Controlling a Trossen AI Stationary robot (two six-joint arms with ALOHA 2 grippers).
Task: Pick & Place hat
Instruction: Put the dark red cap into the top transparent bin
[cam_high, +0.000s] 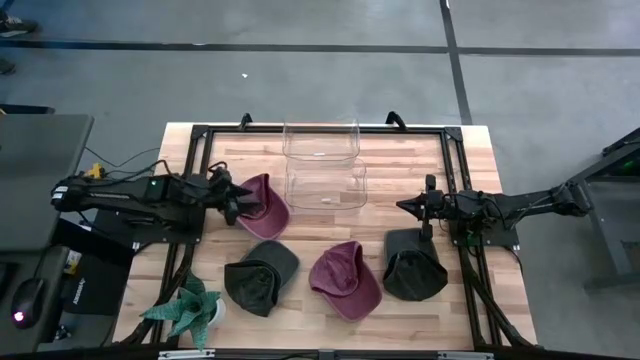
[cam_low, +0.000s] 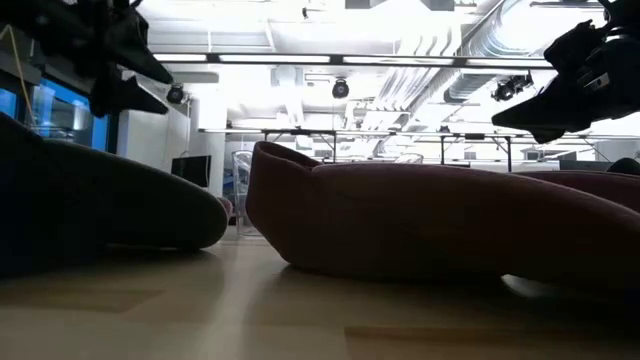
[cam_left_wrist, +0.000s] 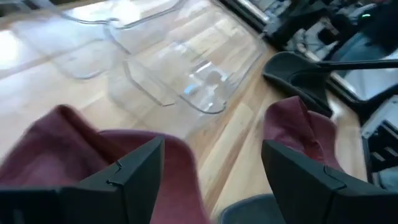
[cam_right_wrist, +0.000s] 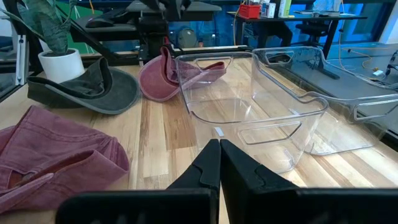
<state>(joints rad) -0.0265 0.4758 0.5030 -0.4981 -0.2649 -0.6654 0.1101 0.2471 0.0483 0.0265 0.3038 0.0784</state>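
I will close my left gripper on the visor's near-side edge (cam_high: 256, 232) of the maroon hat beside the nearer clear bin, close to the crown.
A maroon hat (cam_high: 266, 206) lies on the table at the left, beside the nearer clear bin (cam_high: 326, 186). My left gripper (cam_high: 233, 201) is open at that hat's left edge, its fingers (cam_left_wrist: 140, 171) spread above the maroon cloth (cam_left_wrist: 62, 146). I see no touch. My right gripper (cam_high: 414, 206) is shut and empty, held above the table right of the bins; it also shows in the right wrist view (cam_right_wrist: 219, 163). A second maroon hat (cam_high: 346, 279), a dark green hat (cam_high: 261, 276) and a dark hat (cam_high: 413, 265) lie along the near side.
A second clear bin (cam_high: 321, 140) stands behind the first at the far side. A potted plant (cam_high: 190, 310) stands at the near left corner. Black frame rails (cam_high: 452, 160) run along the table's edges. Bare wood lies between the bins and the near row of hats.
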